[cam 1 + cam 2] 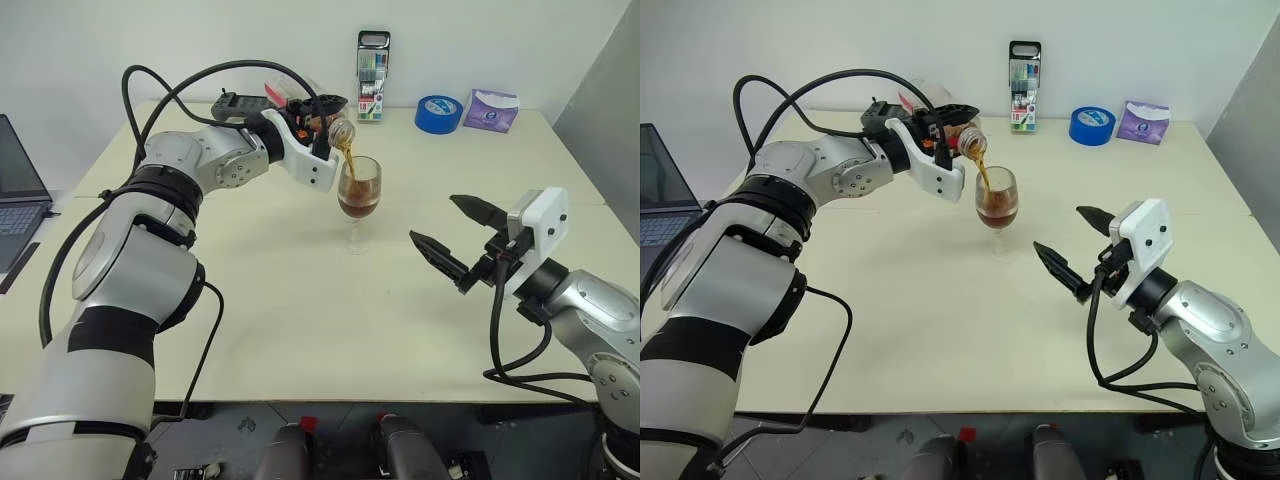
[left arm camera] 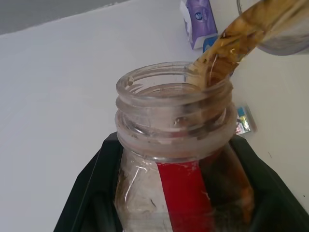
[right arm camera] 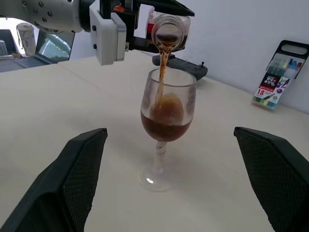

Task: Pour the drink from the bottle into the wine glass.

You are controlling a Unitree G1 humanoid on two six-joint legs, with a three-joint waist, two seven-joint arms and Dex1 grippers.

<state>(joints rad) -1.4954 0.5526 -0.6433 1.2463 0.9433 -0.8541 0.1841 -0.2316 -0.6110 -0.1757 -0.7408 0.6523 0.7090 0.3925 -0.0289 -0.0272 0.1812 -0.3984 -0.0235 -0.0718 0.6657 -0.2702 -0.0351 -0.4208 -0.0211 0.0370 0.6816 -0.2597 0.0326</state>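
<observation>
The left gripper needs to release the clear bottle on the bare table [image 1: 211, 230] in front of the black device, level with the wine glass.
My left gripper [image 1: 318, 112] is shut on the clear bottle [image 1: 325, 120], which lies tipped with its open mouth [image 3: 169, 30] over the wine glass [image 1: 359, 192]. A stream of the dark reddish-brown drink [image 3: 161, 67] runs from the mouth into the glass bowl, which is partly filled [image 3: 165, 126]. The left wrist view looks along the uncapped neck [image 2: 174, 116] and the red label strip [image 2: 186, 198]. The glass stands upright on the table [image 1: 300, 300]. My right gripper [image 1: 455, 238] hovers open to the right of the glass, with nothing between its fingers.
At the table's far edge stand a marker pack [image 1: 373, 76], a blue tape roll [image 1: 438, 113] and a purple packet [image 1: 490, 110]. A black device [image 1: 240, 104] lies behind the left arm. A laptop [image 1: 18, 195] sits at the far left.
</observation>
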